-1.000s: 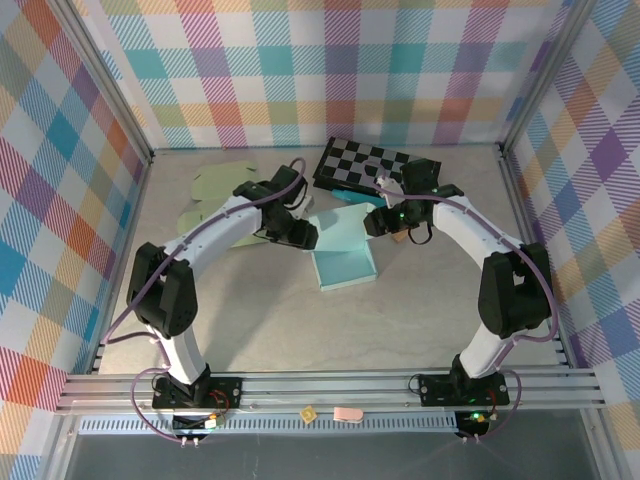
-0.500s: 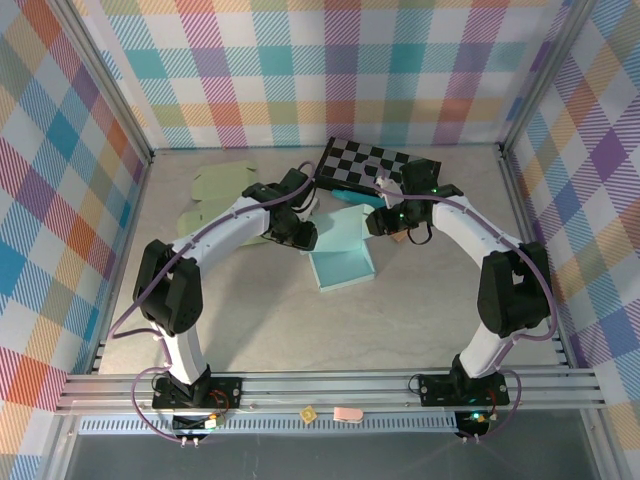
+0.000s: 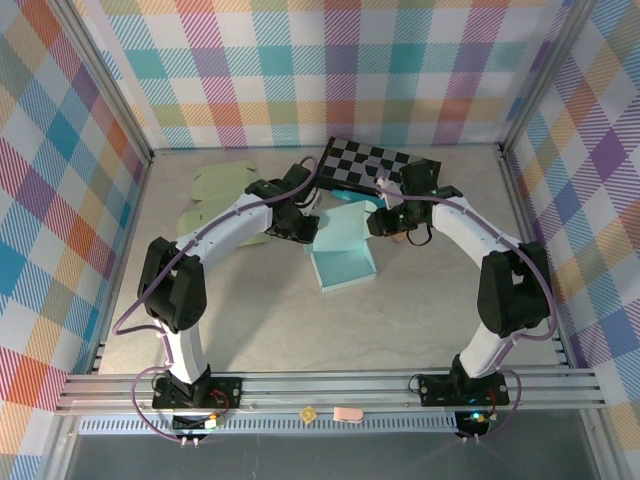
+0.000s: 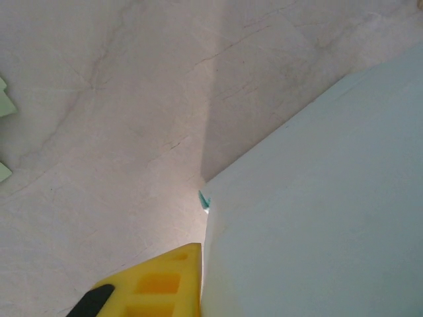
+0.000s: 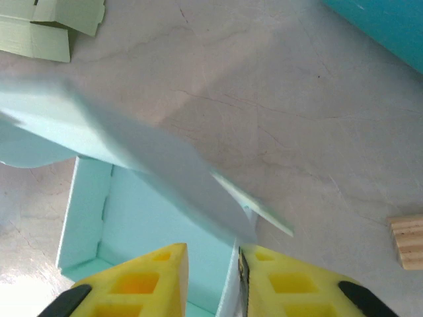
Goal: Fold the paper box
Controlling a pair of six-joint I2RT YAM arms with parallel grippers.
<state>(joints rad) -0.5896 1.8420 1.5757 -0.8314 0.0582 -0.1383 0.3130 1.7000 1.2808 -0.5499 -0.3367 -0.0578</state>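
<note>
The flap slants loose above the tray while my right gripper straddles the side of the box, so that gripper should open and take the flap's loose end [image 5: 236,222].
The pale teal paper box [image 3: 346,264] lies mid-table with its tray open and a back flap [image 3: 338,232] raised. My left gripper [image 3: 300,226] is at the flap's left edge. In the left wrist view one yellow finger [image 4: 155,284] presses flush against the pale panel [image 4: 317,211], and the other finger is hidden behind it. My right gripper [image 3: 384,222] is at the box's right rear corner. Its fingers [image 5: 132,287] straddle a thin upright wall [image 5: 229,290] that rests on the right pad, with a gap to the left pad. The flap [image 5: 132,152] slants across above the tray floor [image 5: 149,224].
A black-and-white checkered board [image 3: 365,164] lies behind the box, a darker teal sheet [image 3: 345,198] at its front edge. Pale green flat cartons [image 3: 215,188] sit at the back left. A small wooden block [image 3: 400,237] lies beside my right gripper. Metal frame posts edge the table.
My left gripper moved right to the raised flap and its jaws closed. My right gripper's jaws narrowed around the box wall. The flap now stands higher.
</note>
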